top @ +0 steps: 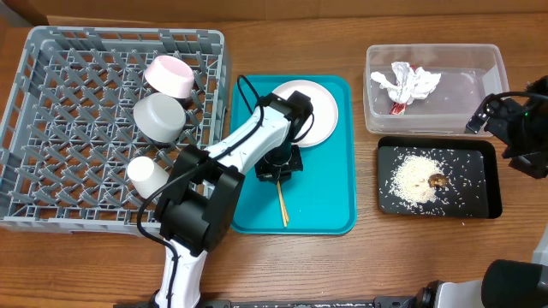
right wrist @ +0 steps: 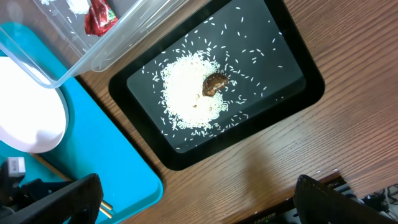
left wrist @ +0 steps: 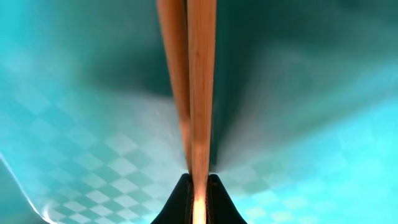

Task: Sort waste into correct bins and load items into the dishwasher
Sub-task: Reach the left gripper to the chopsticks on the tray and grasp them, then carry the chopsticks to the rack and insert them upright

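Next, I let go of the wooden chopstick with my left gripper between the white cup and the grey dish rack's tray-side [top: 196, 172]. The chopstick is now down on the teal serving tray.
My left gripper [top: 278, 169] is down on the teal serving tray [top: 330, 205], shut on one of the two wooden chopsticks [top: 282, 205]. In the left wrist view that chopstick [left wrist: 200, 93] runs straight out from the shut jaws [left wrist: 199, 199]. The white plate [top: 310, 111] lies on the teal tray behind it. The pink bowl [top: 169, 75], grey bowl [top: 159, 116] and white cup [top: 147, 176] sit in the grey dish rack [top: 51, 128]. My right gripper [top: 492, 115] is open and empty [right wrist: 205, 205], raised by the bins.
The clear tub [top: 467, 85] holds the crumpled napkin [top: 409, 82] and red sauce packet [right wrist: 99, 17]. The black tray [top: 479, 171] holds rice [right wrist: 186, 93] and the brown scrap [right wrist: 214, 84]. Bare wooden table [right wrist: 280, 162] lies in front of it.
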